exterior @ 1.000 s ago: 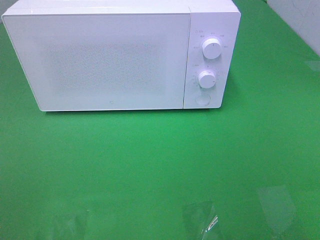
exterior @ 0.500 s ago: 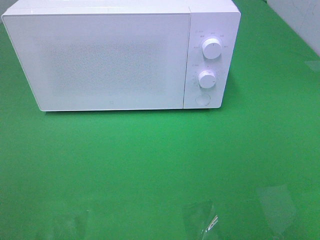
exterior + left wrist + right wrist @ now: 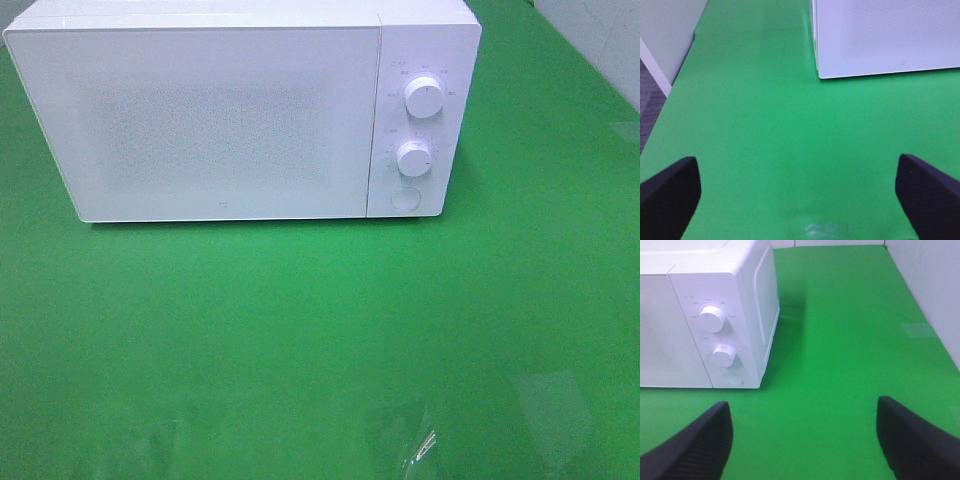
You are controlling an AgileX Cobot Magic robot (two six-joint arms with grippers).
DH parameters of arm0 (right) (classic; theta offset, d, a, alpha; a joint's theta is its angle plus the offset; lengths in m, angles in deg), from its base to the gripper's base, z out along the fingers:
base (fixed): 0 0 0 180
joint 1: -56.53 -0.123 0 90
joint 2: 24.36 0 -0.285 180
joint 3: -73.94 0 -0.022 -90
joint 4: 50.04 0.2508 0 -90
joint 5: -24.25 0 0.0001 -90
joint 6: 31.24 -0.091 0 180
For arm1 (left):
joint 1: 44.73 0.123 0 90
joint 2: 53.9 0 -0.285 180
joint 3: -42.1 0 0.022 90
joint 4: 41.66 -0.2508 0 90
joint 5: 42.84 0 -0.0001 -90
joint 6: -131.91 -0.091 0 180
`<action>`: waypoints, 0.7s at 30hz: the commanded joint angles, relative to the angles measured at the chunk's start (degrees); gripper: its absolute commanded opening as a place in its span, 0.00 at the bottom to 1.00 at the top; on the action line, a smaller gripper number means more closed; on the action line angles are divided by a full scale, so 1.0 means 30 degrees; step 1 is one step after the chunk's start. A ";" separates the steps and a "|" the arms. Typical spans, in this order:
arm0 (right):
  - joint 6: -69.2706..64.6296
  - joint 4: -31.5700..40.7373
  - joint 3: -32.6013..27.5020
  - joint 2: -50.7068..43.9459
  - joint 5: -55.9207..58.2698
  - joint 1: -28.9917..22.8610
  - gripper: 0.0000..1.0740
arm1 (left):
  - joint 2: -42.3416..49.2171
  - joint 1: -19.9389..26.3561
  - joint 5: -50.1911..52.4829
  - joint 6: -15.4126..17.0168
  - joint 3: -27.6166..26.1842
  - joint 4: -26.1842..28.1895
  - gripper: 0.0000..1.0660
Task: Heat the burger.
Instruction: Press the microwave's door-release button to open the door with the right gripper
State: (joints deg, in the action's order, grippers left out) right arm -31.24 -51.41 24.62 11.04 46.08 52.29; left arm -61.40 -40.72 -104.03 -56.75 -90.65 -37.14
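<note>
I need to next move my right gripper to the round button (image 3: 406, 200) (image 3: 733, 378) below the knobs on the microwave and close it just in front of the button.
The burger is out of view in every frame. A white microwave (image 3: 240, 110) stands at the back of the green table with its door shut; its front also shows as microwave (image 3: 885, 37) and microwave (image 3: 705, 320). Two round knobs (image 3: 424, 98) and a round button (image 3: 405, 199) sit on its right panel. My left gripper (image 3: 800, 200) is open above bare green cloth, off the microwave's front left corner, holding nothing. My right gripper (image 3: 802, 440) is open and empty too, in front of the microwave's right end. Neither gripper appears in the exterior high view.
The green table (image 3: 320, 330) spreads in front of the microwave, with shiny tape patches (image 3: 405, 440) near its front edge. A white wall (image 3: 930, 285) borders the table's right side. On the left, the table edge (image 3: 662, 107) drops to grey floor.
</note>
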 commanded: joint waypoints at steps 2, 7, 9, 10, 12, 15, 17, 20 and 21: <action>0.0134 0.0057 -0.0248 0.1394 -0.2731 0.0076 0.71 | 0.0306 0.0076 -0.0057 0.0095 0.0076 0.0019 0.92; 0.0115 0.0076 -0.0248 0.4240 -0.6035 0.0076 0.71 | 0.0306 0.0076 -0.0057 0.0095 0.0076 0.0019 0.92; 0.0115 0.0076 -0.0248 0.4622 -0.6494 0.0076 0.71 | 0.0306 0.0076 -0.0057 0.0095 0.0076 0.0019 0.92; 0.0115 0.0076 -0.0248 0.4622 -0.6494 0.0076 0.71 | 0.0306 0.0076 -0.0057 0.0095 0.0076 0.0019 0.92; 0.0115 0.0076 -0.0248 0.5596 -0.7544 0.0076 0.71 | 0.0306 0.0076 -0.0057 0.0095 0.0076 0.0019 0.92; 0.0115 0.0057 -0.0248 0.7448 -0.9989 0.0076 0.71 | 0.0306 0.0076 -0.0057 0.0095 0.0076 0.0019 0.92; 0.0115 0.0057 -0.0248 0.7945 -1.0638 0.0076 0.71 | 0.0306 0.0076 -0.0057 0.0095 0.0076 0.0019 0.92; 0.0115 0.0057 -0.0248 0.9721 -1.3044 0.0076 0.71 | 0.0306 0.0076 -0.0057 0.0095 0.0076 0.0019 0.92; 0.0115 0.0057 -0.0248 1.0753 -1.4400 0.0076 0.71 | 0.0306 0.0076 -0.0057 0.0095 0.0076 0.0019 0.92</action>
State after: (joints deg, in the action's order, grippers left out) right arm -31.24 -51.41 24.05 40.03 8.72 52.29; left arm -61.40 -40.72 -104.03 -56.75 -90.65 -37.14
